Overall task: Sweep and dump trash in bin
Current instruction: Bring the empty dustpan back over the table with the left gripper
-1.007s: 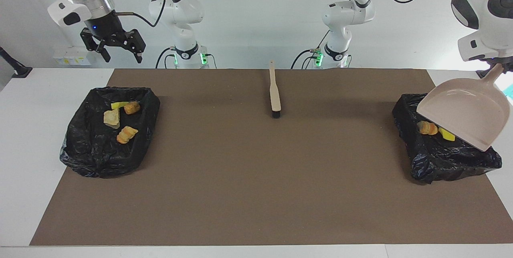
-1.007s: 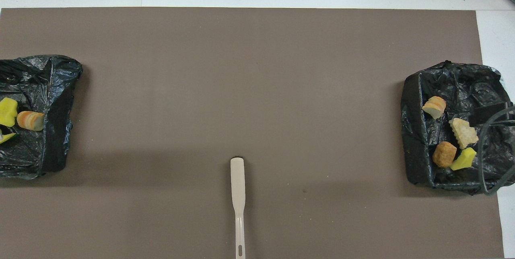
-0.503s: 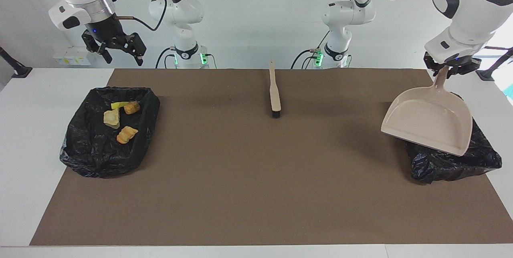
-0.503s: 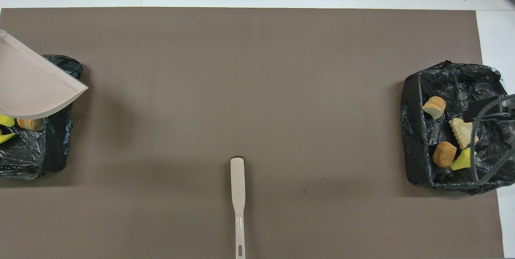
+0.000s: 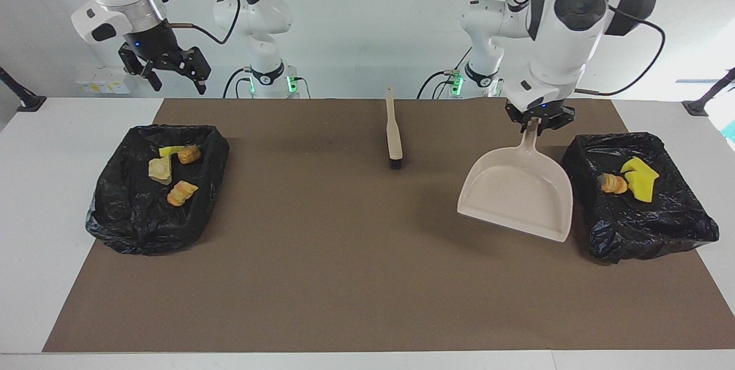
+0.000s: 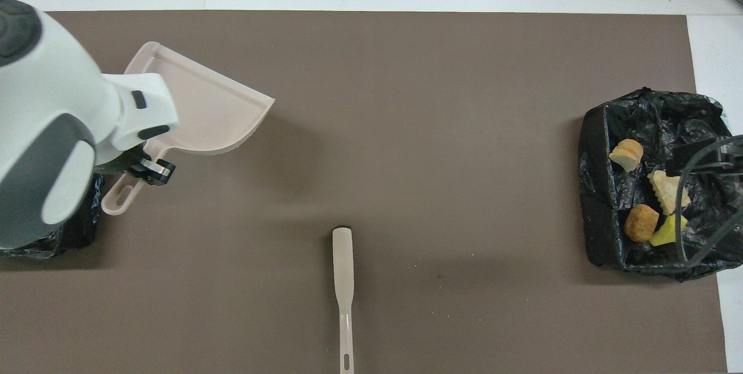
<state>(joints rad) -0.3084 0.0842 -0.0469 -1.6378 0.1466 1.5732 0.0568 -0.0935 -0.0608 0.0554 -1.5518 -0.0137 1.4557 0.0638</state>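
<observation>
The robot's left gripper should release the beige dustpan on the brown mat [image 6: 348, 138] just beyond the bristles of the beige brush.
My left gripper [image 5: 538, 123] is shut on the handle of the beige dustpan [image 5: 517, 195], which looks empty and hangs tilted over the mat beside the black-bag bin [image 5: 649, 226] at the left arm's end. In that bin lie an orange lump [image 5: 613, 184] and yellow sponge bits [image 5: 638, 179]. In the overhead view the left arm hides most of this bin; the dustpan [image 6: 203, 107] and the left gripper [image 6: 148, 169] show. The bin [image 5: 138, 220] at the right arm's end holds several scraps [image 5: 181, 192] [image 6: 641, 223]. My right gripper [image 5: 172, 78] is open and empty, raised above this bin's robot-side edge.
The beige brush [image 5: 393, 128] with black bristles lies on the brown mat near the robots, midway between the arms, bristles pointing away from them; it also shows in the overhead view [image 6: 343, 269]. No scraps show on the mat.
My left arm has swung the dustpan from over its bin toward the table's middle and lowered it. The scraps in that bin show again. The right gripper has barely moved.
</observation>
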